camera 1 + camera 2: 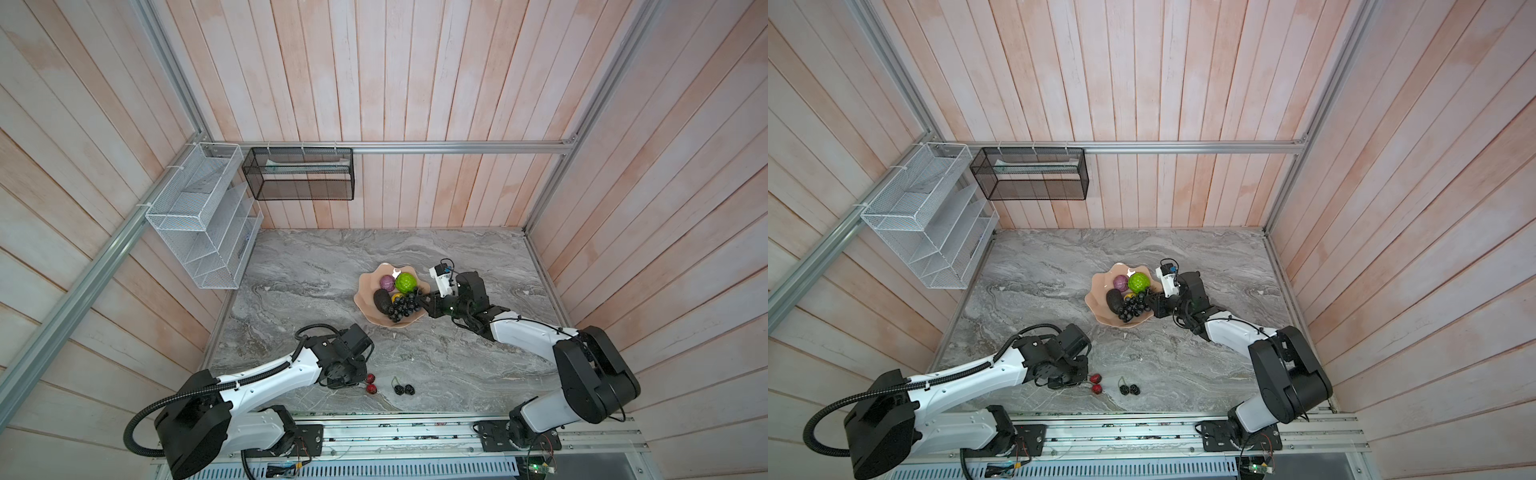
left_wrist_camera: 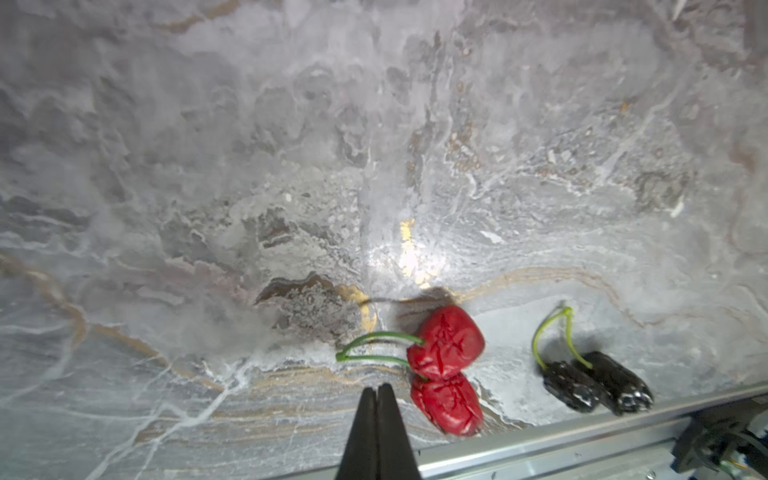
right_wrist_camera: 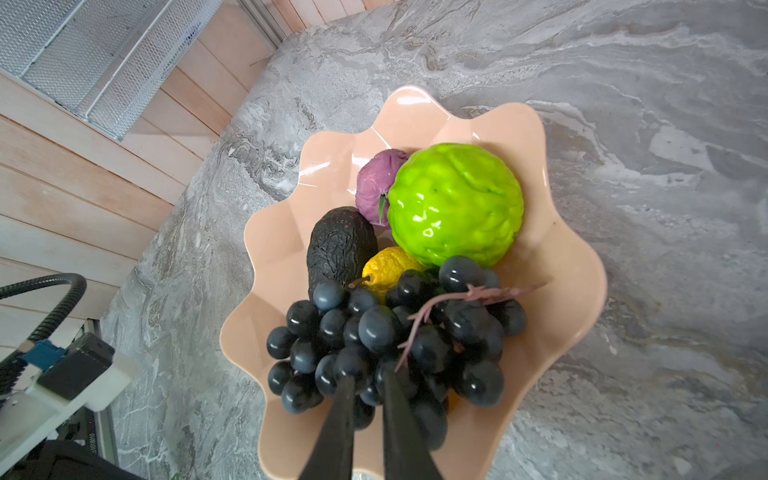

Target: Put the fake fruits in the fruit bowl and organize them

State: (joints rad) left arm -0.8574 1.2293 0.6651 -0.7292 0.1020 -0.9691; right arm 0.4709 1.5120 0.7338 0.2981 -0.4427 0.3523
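Note:
The robot's left gripper hovers with closed fingers short of the red pair's green stems, so it should open its fingers, move lower and close around the stems' joined end (image 2: 340, 356).
The peach-pink fruit bowl (image 1: 365, 291) (image 3: 575, 291) holds the avocado (image 3: 338, 245), the purple fruit (image 3: 372, 187), the bumpy green fruit (image 3: 455, 203), the yellow one (image 3: 386, 268) and the grape bunch (image 1: 402, 309) (image 3: 415, 332). My right gripper (image 1: 420, 301) (image 3: 368, 380) reaches over the bowl's rim, jaws narrowly apart just above the grapes. The red pair (image 1: 370, 383) (image 2: 446, 365) and the black berry pair (image 1: 404, 390) (image 2: 594, 388) lie on the marble near the front edge. My left gripper (image 2: 377, 390) is shut with nothing in it, its tips just short of the red pair's green stems.
A metal rail (image 1: 415, 432) runs along the table's front edge, close in front of the two loose pairs. A white wire rack (image 1: 199, 216) and a black mesh basket (image 1: 299, 174) hang on the back-left walls. Wooden walls enclose the marble table (image 1: 311, 282).

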